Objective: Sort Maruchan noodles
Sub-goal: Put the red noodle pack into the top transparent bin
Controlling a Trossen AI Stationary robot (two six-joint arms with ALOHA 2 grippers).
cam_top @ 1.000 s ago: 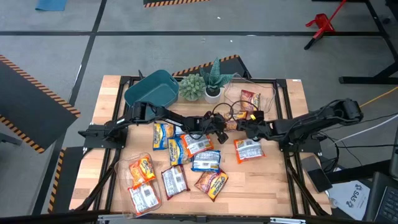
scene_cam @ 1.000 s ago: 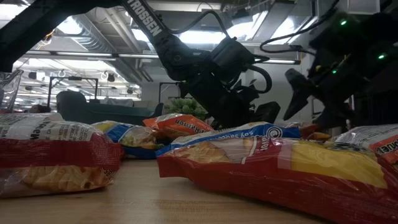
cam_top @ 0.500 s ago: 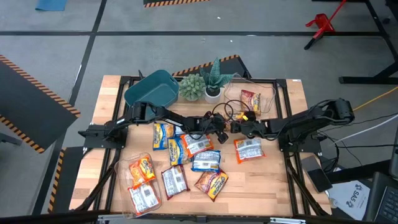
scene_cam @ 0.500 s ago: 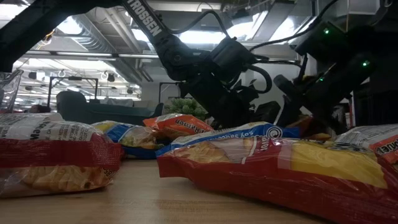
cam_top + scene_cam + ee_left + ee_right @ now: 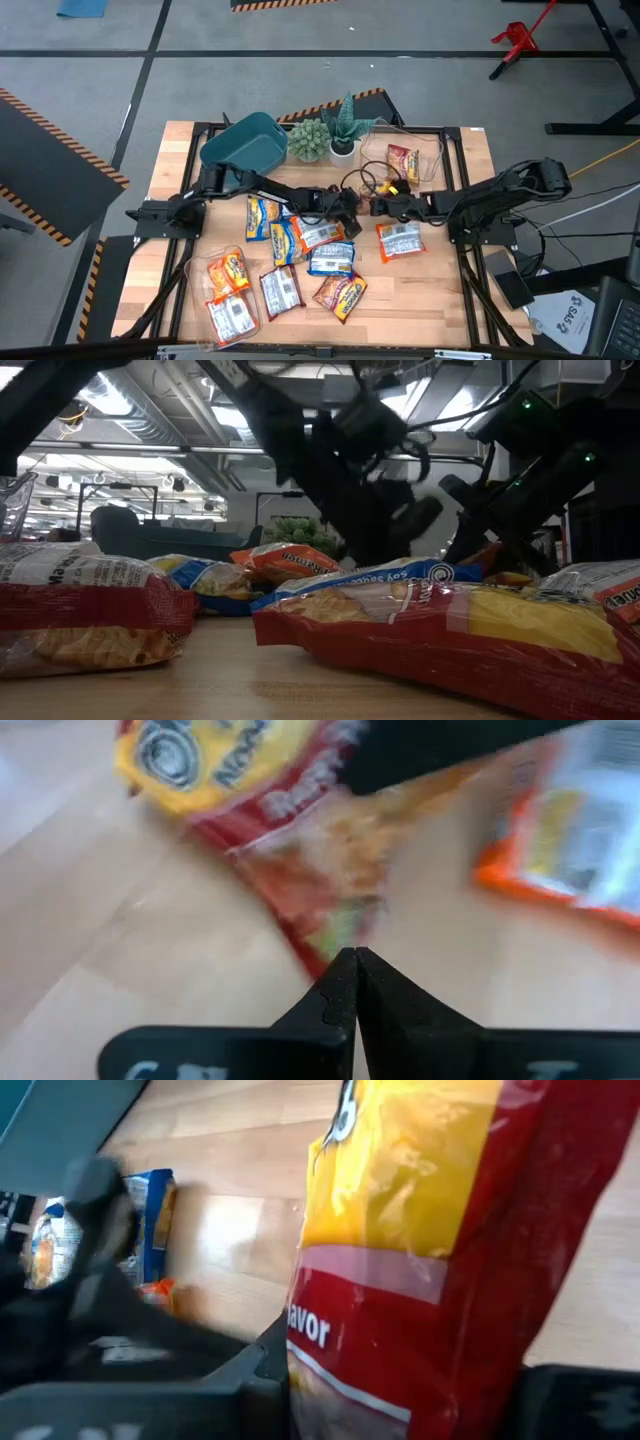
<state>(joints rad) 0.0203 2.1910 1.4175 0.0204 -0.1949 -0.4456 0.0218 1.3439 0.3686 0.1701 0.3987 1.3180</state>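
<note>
Next, I release the red-and-yellow packet from my right gripper in the clear tub (image 5: 382, 151), between its packet and the potted plant. The red-and-yellow packet is now at the table's middle.
A red-and-yellow Maruchan noodle packet (image 5: 366, 203) sits at the table's middle between my two grippers. My left gripper (image 5: 352, 206) reaches in from the left and is shut on nothing, close beside it. My right gripper (image 5: 379, 205) comes from the right, with the same packet (image 5: 420, 1250) filling the gap between its fingers. Several more packets (image 5: 318, 232) lie flat on the table nearer the front edge; the low view shows them close up (image 5: 440, 620). My left gripper holds nothing between its two shut fingertips, slanting down from the table's left. The packet spreads out ahead of the fingers, tilted. My right gripper has the packet's red end (image 5: 400, 1380) between its two fingers (image 5: 268, 1370), slanting down from the table's right. The packet stands up ahead of them, above the wood; whether any part rests on the table is hidden.
A teal bin (image 5: 245, 145) lies at the back left beside two small potted plants (image 5: 310, 140). A clear tub with a packet in it (image 5: 403, 160) stands at the back right. Another packet (image 5: 400, 240) lies just in front of my right gripper.
My right gripper has moved toward the table's left and dipped onto the red-and-yellow packet, and its fingers have closed around it. My left gripper, shut and empty, has risen a little in the last half second.
</note>
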